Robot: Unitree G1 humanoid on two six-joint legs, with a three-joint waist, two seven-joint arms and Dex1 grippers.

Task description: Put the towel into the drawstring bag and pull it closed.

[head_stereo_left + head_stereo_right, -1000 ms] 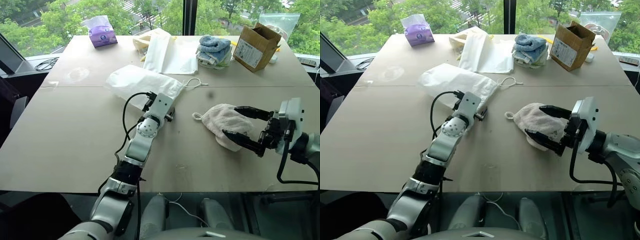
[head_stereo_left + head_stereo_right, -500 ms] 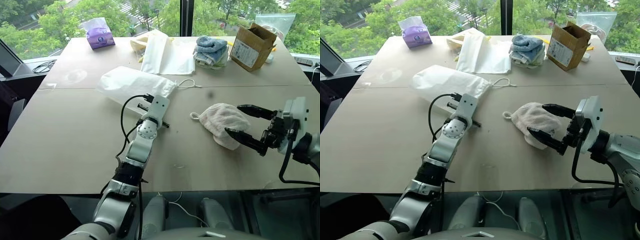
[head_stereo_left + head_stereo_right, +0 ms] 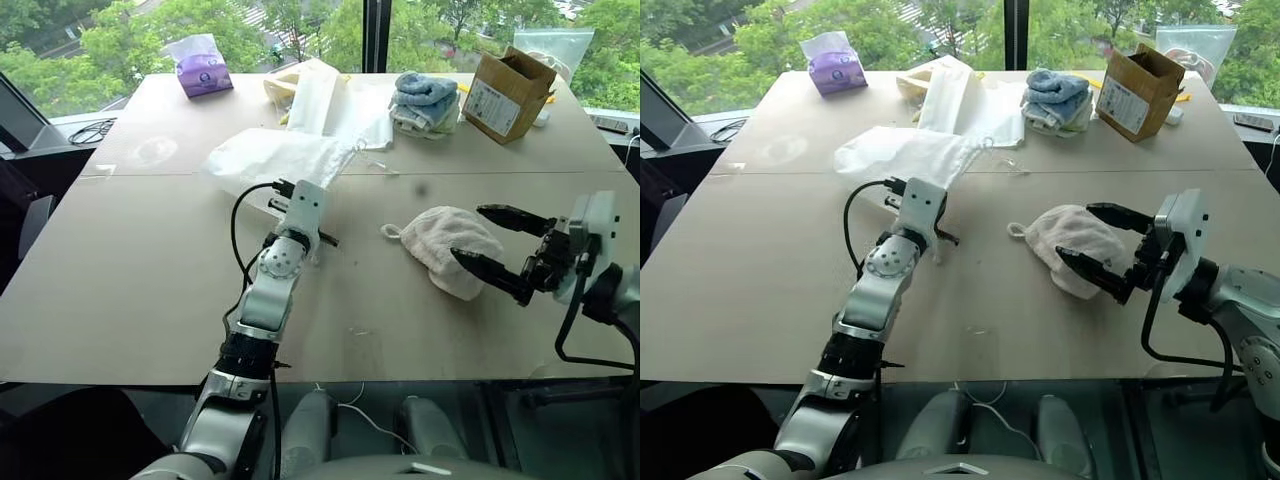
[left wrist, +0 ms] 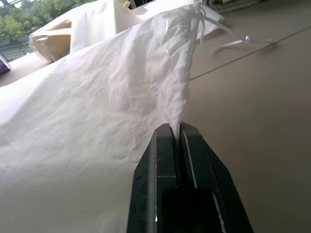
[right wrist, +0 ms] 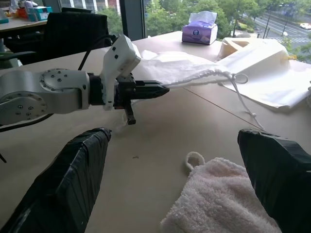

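I will let go of the white drawstring bag, now at the middle of the table, with my left gripper on the table, across the seam from the purple tissue pack (image 3: 186, 201).
The white drawstring bag (image 3: 262, 157) lies at the middle of the table, and its near edge is lifted off the surface. My left gripper (image 4: 176, 130) is shut on that edge, pinching a fold of the thin cloth just below the gathered mouth. The white cords (image 3: 376, 161) trail from the mouth toward the right. To the right, the fluffy pale towel (image 3: 440, 236) rests on the table with its little loop pointing left. My right gripper (image 3: 468, 232) stands open just right of the towel, one finger on either side of its end. It holds nothing.
Along the far side of the table (image 3: 130, 290) are a purple tissue pack (image 3: 203, 68), a flat cream cloth sheet (image 3: 340, 105), folded blue and green towels (image 3: 427, 98), a cardboard box (image 3: 510, 95) and a clear plastic bag (image 3: 555, 45).
My left gripper has shut on the bag's edge and risen, pulling the cloth and cords up and slightly left. The right gripper and towel have stayed in place.
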